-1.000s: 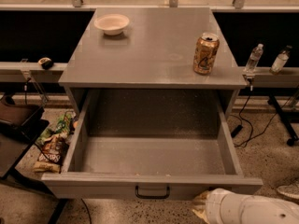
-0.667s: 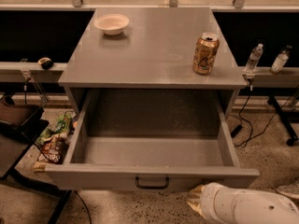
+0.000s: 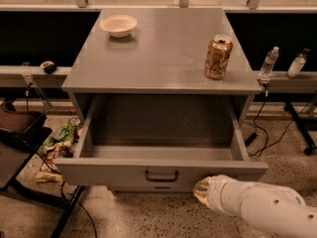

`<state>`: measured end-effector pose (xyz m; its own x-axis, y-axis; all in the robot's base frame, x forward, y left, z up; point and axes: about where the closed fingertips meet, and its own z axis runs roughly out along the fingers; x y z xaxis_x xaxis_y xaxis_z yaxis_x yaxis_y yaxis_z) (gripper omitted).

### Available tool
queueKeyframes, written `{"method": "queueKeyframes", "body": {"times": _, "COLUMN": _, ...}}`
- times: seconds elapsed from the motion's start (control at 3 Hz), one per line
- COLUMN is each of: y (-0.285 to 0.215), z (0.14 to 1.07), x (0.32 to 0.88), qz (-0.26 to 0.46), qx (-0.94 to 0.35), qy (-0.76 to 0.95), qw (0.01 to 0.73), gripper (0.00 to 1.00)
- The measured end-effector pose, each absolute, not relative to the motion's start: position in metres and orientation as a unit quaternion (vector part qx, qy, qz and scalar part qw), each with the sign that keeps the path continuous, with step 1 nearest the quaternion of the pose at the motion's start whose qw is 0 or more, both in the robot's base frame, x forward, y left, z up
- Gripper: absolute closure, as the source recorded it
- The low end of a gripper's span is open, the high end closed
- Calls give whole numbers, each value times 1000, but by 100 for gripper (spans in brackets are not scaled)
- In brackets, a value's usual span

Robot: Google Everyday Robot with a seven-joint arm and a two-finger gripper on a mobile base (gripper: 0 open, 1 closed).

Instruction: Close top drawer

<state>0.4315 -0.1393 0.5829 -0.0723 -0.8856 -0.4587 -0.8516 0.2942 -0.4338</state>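
Note:
Next, the gripper releases the top drawer with its front panel shut just under the cabinet top's front edge (image 3: 163, 131).
The top drawer (image 3: 158, 175) of the grey cabinet stands pulled out and empty, with its inside showing. Its wide flat front panel faces me, with a small black bar handle (image 3: 161, 175) at the centre. My white arm comes in from the bottom right. My gripper (image 3: 202, 191) is at the arm's tip, right against the lower right part of the drawer's front panel, to the right of the handle. A lower drawer front barely shows beneath the top one.
On the cabinet top (image 3: 163, 53) stand a white bowl (image 3: 119, 25) at the back left and a gold can (image 3: 218, 57) at the right. Two bottles (image 3: 269, 62) sit on a rail to the right. Floor clutter (image 3: 59, 143) and a black stand (image 3: 20, 128) lie left; cables right.
The drawer front has moved back toward the cabinet, so less of the drawer is out. My arm has moved forward and left with it, staying against the front panel.

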Motion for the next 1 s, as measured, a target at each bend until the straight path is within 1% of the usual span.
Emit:
{"method": "queueKeyframes", "body": {"times": 0.67, "y": -134, "z": 593, "x": 490, "qz": -41, "qx": -594, "qy": 717, "qw": 361, "gripper": 100}}
{"method": "queueKeyframes", "body": {"times": 1.0, "y": -130, "z": 589, "x": 521, "qz": -39, "qx": -594, "qy": 719, "qw": 360, "gripper": 100}}
